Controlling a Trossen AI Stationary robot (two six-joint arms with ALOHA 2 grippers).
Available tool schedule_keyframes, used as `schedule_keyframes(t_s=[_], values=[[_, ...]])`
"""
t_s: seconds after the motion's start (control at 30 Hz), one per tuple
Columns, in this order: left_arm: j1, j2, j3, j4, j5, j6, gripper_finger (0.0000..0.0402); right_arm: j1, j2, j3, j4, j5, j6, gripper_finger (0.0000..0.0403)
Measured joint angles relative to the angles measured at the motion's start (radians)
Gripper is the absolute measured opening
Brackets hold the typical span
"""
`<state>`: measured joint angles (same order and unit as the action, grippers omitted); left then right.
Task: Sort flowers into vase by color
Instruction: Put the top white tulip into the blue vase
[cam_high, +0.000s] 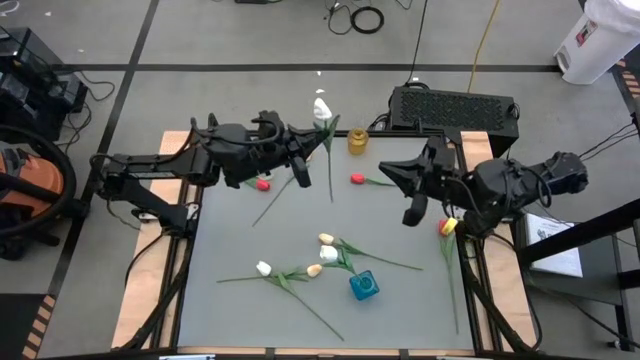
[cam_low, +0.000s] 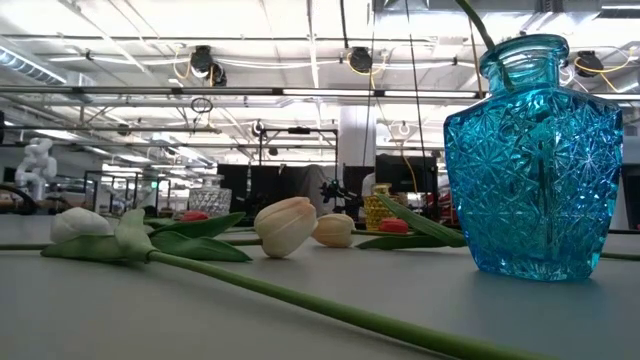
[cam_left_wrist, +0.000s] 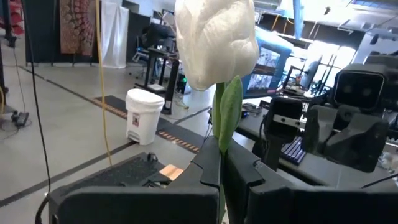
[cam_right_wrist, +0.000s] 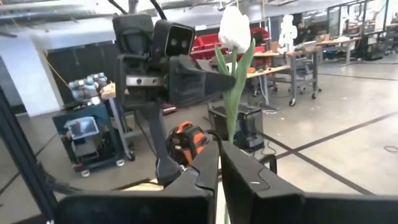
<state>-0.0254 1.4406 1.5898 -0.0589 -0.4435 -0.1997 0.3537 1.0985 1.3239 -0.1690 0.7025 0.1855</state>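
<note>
Next, I open my right gripper, shut short of the white tulip's stem, bring the tulip closer and grip just below my left gripper's fingers (cam_right_wrist: 232, 118).
My left gripper (cam_left_wrist: 221, 158) is raised over the far middle of the table (cam_high: 220, 300), shut on a white tulip (cam_high: 321, 108) that stands upright in it. My right gripper (cam_high: 388, 167) is shut with nothing between its fingers (cam_right_wrist: 219, 152). It points at the tulip from the right, a little apart from it. A yellow vase (cam_high: 358, 140) stands at the far edge and a blue vase (cam_high: 364, 286) near the front. Two red tulips (cam_high: 262, 184) (cam_high: 356, 179), two cream ones (cam_high: 326, 239) (cam_high: 314, 270) and a white one (cam_high: 263, 268) lie flat on the table. My left gripper pinches the white tulip's stem and leaf (cam_left_wrist: 222, 140) between its two fingers, a short way below the head. The fingers lie level, come from the table's left and cross the stem. The head stands above them and the long stem (cam_high: 331, 185) hangs below, clear of the table.
A red tulip (cam_high: 447, 226) lies along the table's right edge under my right arm, its stem (cam_high: 455, 300) running toward the near edge. A black box (cam_high: 455, 108) sits behind the far right corner. The table's near left part is bare.
</note>
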Motion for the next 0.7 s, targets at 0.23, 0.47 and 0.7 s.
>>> schedule_keyframes(t_s=[0.23,0.47,0.7], values=[[0.004,0.000,0.000,0.056,0.005,0.030,0.0001,-0.015,0.036,0.013,0.014,0.000,0.017,0.0011],[0.006,0.009,0.001,0.076,0.006,0.025,0.0001,-0.016,0.072,0.013,0.036,0.004,0.012,0.0021],[0.005,0.050,0.001,0.118,0.039,-0.001,0.0001,-0.041,0.081,0.013,0.035,0.005,0.012,0.0061]])
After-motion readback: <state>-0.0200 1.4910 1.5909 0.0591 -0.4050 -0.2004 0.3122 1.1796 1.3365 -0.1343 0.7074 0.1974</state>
